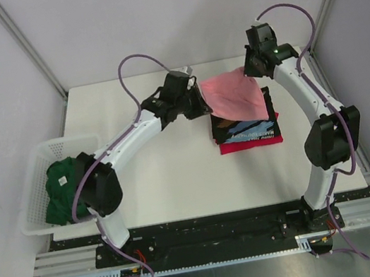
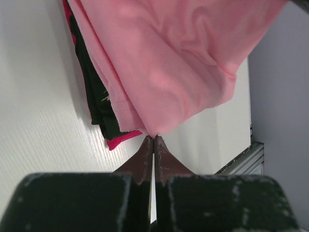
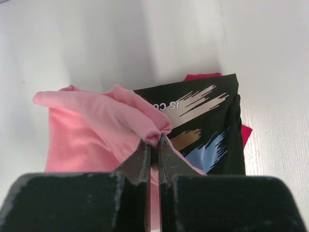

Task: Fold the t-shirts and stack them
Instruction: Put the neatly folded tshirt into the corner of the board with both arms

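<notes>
My right gripper is going to release the pink t-shirt flat on top of the black printed t-shirt (image 1: pixel 242 114).
The pink t-shirt (image 1: pixel 236 95) hangs folded between both grippers above the stack. My left gripper (image 1: pixel 201 97) is shut on its left edge, and the left wrist view shows the cloth (image 2: pixel 169 63) pinched at the tips of the left gripper (image 2: pixel 154 137). My right gripper (image 1: pixel 253 69) is shut on a bunched fold of the pink t-shirt (image 3: pixel 96 125), clamped at the tips of the right gripper (image 3: pixel 155 140). Underneath lies the black printed t-shirt (image 1: pixel 244 128) on the red t-shirt (image 1: pixel 250 144). A dark green t-shirt (image 1: pixel 61 189) sits in the basket.
The white slatted basket (image 1: pixel 35 181) stands at the table's left edge, beside the left arm's base. Metal frame posts run along both back corners. White table surface (image 1: pixel 171 184) lies in front of the stack.
</notes>
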Controlling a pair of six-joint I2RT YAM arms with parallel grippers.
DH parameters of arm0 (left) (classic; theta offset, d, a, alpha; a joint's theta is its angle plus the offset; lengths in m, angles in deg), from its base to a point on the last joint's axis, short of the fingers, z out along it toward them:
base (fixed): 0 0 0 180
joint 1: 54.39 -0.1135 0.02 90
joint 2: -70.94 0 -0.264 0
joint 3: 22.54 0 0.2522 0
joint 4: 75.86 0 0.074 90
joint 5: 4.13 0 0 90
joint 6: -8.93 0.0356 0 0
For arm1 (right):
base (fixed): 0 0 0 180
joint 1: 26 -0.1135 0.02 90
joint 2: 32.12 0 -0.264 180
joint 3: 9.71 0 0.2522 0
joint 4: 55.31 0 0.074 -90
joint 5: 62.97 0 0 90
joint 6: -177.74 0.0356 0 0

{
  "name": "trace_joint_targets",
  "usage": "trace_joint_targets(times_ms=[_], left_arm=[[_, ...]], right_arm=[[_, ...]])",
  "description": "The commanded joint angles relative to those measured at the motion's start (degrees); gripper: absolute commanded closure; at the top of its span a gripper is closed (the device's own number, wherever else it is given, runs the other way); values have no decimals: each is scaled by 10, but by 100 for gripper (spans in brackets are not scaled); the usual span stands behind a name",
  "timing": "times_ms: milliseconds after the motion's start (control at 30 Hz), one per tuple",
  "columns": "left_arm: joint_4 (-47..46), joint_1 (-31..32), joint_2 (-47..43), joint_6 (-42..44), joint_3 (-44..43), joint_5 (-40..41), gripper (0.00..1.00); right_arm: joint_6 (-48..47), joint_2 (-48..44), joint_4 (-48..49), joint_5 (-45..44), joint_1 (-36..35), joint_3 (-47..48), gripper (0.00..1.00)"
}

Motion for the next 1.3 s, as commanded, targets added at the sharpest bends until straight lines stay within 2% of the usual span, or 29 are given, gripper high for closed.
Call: trace_joint_targets(times_ms=[0, 633, 1267], left_arm=[[-8, 7, 24, -17, -42, -4, 100], [-8, 23, 78, -24, -63, -12, 100], [-8, 34, 90, -29, -36, -9, 100]], right_arm=[[-11, -15, 20, 11, 20, -3, 100], [-4, 9, 35, 28, 67, -37, 100], [-4, 25, 43, 31, 91, -63, 100]])
